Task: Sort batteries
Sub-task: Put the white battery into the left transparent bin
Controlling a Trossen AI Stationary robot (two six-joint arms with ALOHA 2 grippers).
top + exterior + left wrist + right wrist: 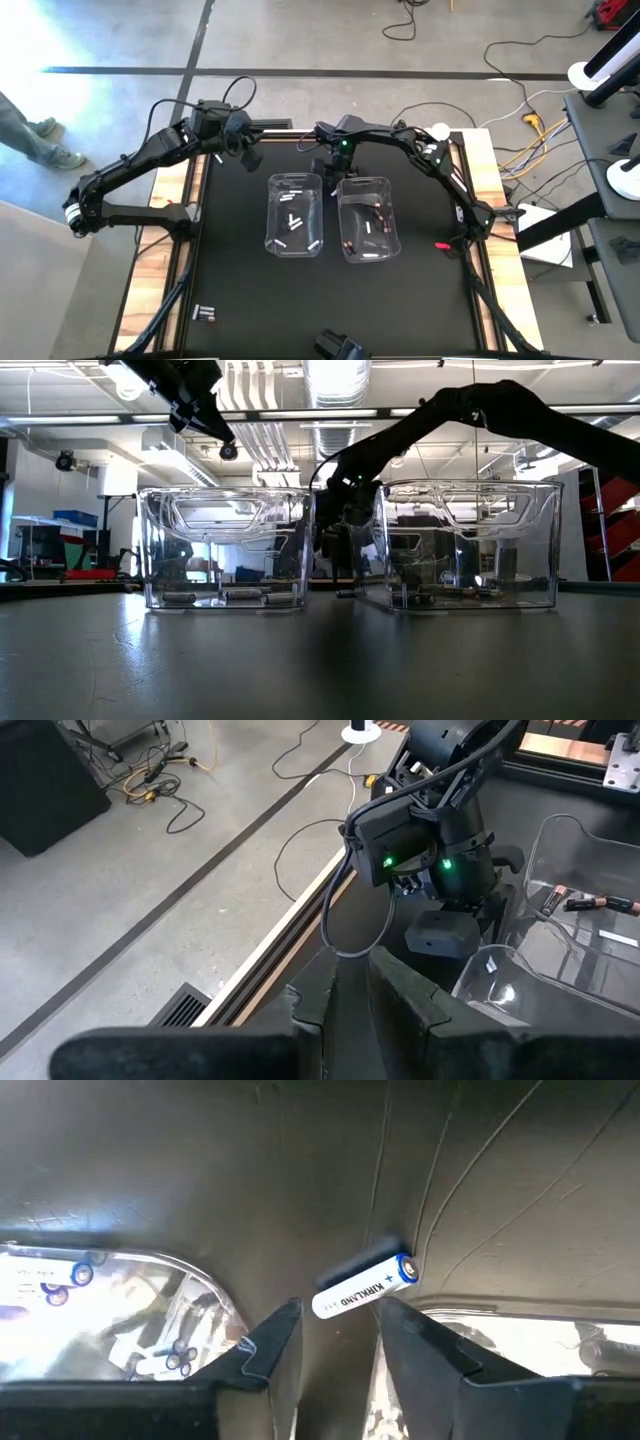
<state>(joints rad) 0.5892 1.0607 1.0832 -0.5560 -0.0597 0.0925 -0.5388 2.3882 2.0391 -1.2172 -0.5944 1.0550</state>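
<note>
The white battery lies crosswise to my right fingers; next I pinch its long sides (357,1288), battery in line with them, before lifting.
Two clear bins stand side by side mid-table. The left bin (293,213) holds white batteries (292,222). The right bin (368,218) holds dark batteries (380,212) with copper ends. A white battery (365,1288) lies flat on the black mat just beyond the bins' far ends. My right gripper (340,1315) (329,176) slants down over it, open, with the battery just beyond the gap between its fingertips. My left gripper (350,990) (240,150) hangs raised over the mat's far left, slightly open, with nothing visible between its fingers. My right gripper comes at the white battery (345,1298) slanting down from above, and the battery lies crosswise before the gap between the fingertips (392,1312). It rests on the mat. Whether the fingertips touch it I cannot tell.
A few loose batteries (204,314) lie near the mat's near left corner. One small white piece (219,158) lies under the left arm. A small red thing (441,245) sits by the right edge. Wooden table edges (165,230) flank the mat.
</note>
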